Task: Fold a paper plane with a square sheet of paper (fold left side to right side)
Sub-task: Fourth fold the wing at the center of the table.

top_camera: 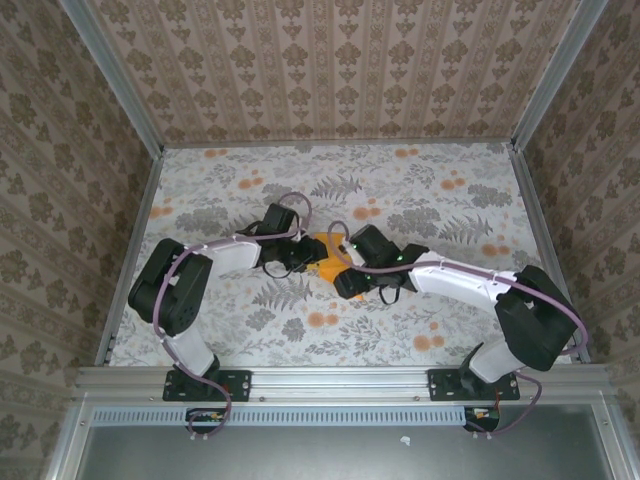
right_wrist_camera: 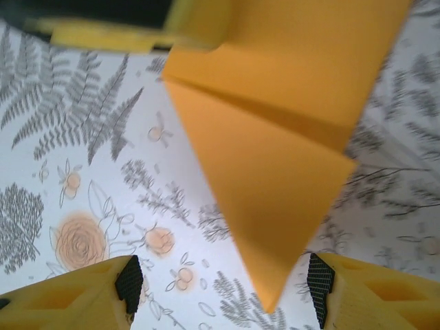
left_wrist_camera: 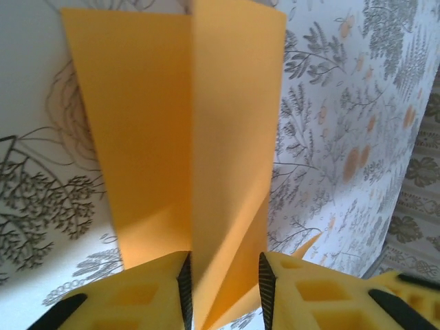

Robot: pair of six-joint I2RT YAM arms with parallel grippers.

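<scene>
I should use my right gripper to pinch the fold [right_wrist_camera: 275, 251] near the paper's tip before folding it over, since my left gripper is open and doesn't hold the paper's raised fold, and the tip lies loose.
The square sheet of paper [top_camera: 326, 264] lies mid-table as a bright orange, creased, pointed shape between both grippers. In the left wrist view the paper [left_wrist_camera: 192, 137] shows a long centre crease, and a raised fold of it stands between the pads of my left gripper [left_wrist_camera: 225, 289]. The jaws there stand narrowly apart, with cloth showing beside the right pad. In the right wrist view the paper [right_wrist_camera: 275, 137] narrows to a tip that reaches between the wide-open fingers of my right gripper [right_wrist_camera: 225, 282] and touches neither pad. From above, the left gripper [top_camera: 303, 258] and right gripper [top_camera: 347, 275] flank the paper.
A grey-white cloth [top_camera: 420, 200] with fern and orange flower prints covers the table. Patterned walls [top_camera: 330, 70] close in the back and both sides, with metal rails [top_camera: 340, 378] along the near edge. A yellow finger of the left gripper [right_wrist_camera: 103, 33] sits at the paper's left side.
</scene>
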